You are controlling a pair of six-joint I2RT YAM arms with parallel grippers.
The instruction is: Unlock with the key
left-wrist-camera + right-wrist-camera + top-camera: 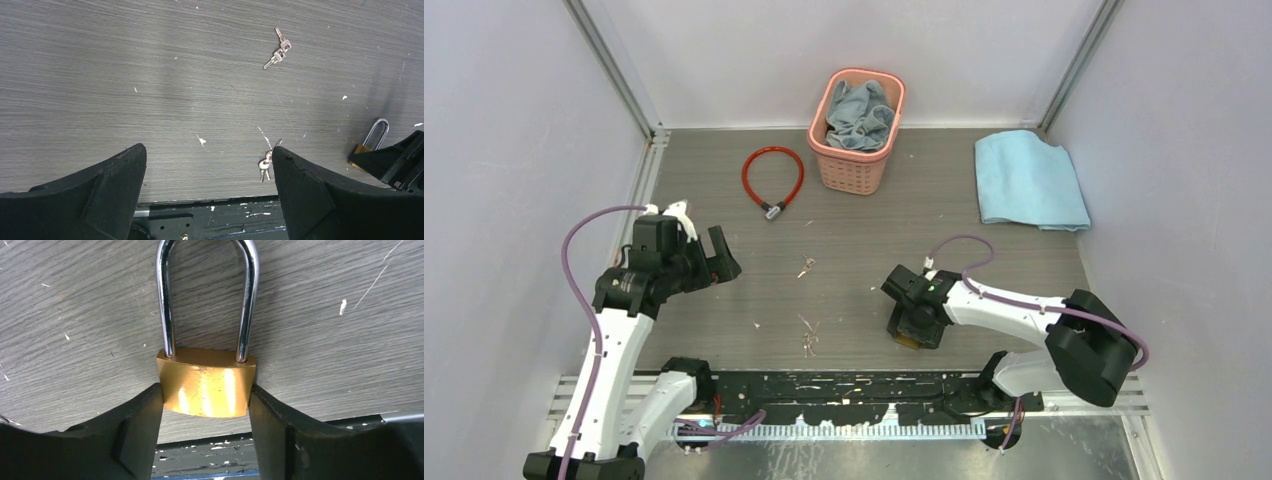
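Observation:
Next, my right gripper lets go of the brass padlock on the table (858, 283) beside the keys, in front of the pink basket.
A brass padlock (206, 387) with a steel shackle is held just above the grey table, and my right gripper (206, 396) is shut on its body, one finger against each side. From above, the padlock (908, 341) is mostly hidden under that gripper (914, 325). One bunch of keys (265, 164) lies near the table's front edge, just beside the right finger of my left gripper (207, 150). A second bunch of keys (277, 48) lies farther out. The left gripper (704, 235) hovers open above the table's left side, holding nothing.
A red cable lock (772, 180) lies at the back left. A pink basket (856, 160) holding a grey cloth stands at the back centre. A light blue cloth (1029, 180) lies at the back right. A black rail (854, 385) runs along the near edge.

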